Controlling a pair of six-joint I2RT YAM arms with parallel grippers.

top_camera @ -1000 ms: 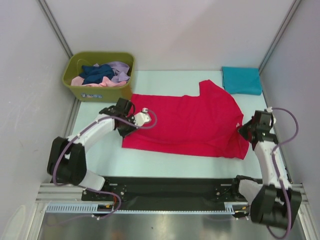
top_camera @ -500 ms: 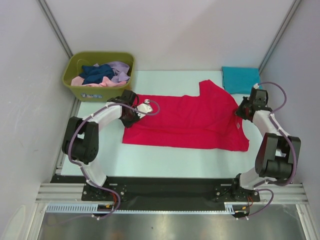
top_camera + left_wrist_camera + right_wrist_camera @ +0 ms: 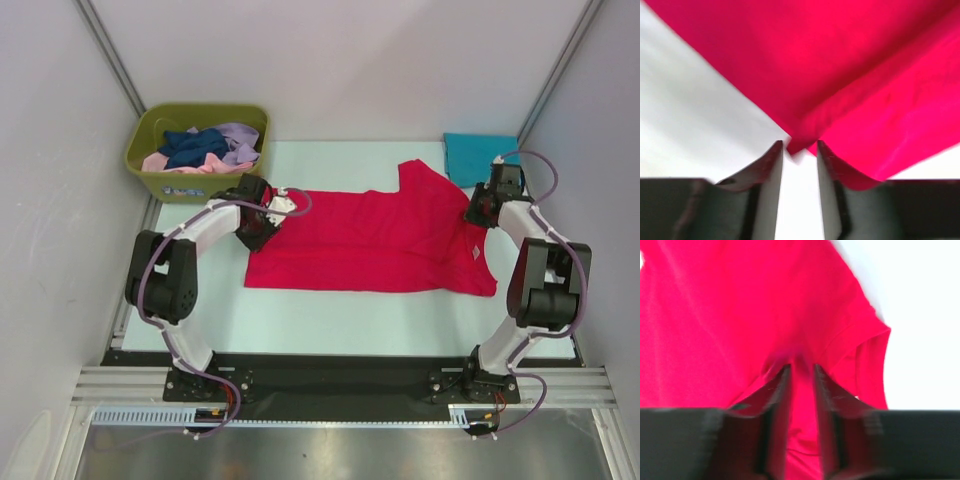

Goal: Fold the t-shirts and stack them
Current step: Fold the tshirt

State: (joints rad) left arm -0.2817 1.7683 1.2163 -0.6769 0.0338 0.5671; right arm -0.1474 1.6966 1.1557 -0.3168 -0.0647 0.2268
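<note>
The red t-shirt still has a fold across it, so next I grab the t-shirt's near corner (image 3: 248, 285) with my left gripper and pull it toward me.
The bright red t-shirt (image 3: 380, 245) lies spread across the middle of the table, one sleeve pointing to the far side. My left gripper (image 3: 268, 212) is at its left end. In the left wrist view the jaws (image 3: 800, 145) stand a little apart, with a red cloth corner (image 3: 799, 142) just at their tips and bare table in the gap. My right gripper (image 3: 480, 210) is at the shirt's right end. Its jaws (image 3: 801, 367) are narrowly parted over red cloth (image 3: 740, 315) that puckers at the tips. A folded teal t-shirt (image 3: 480, 158) lies at the far right.
An olive-green bin (image 3: 165, 182) at the far left holds navy (image 3: 193, 146), pink (image 3: 160, 160) and lavender (image 3: 240, 140) t-shirts. Grey walls close in on both sides, and a black rail (image 3: 330, 385) runs along the near edge.
Both arms have reached toward the far side, pulling the shirt's near ends with them, so the red shirt now spans less depth. Both grippers have gone from shut to slightly parted.
</note>
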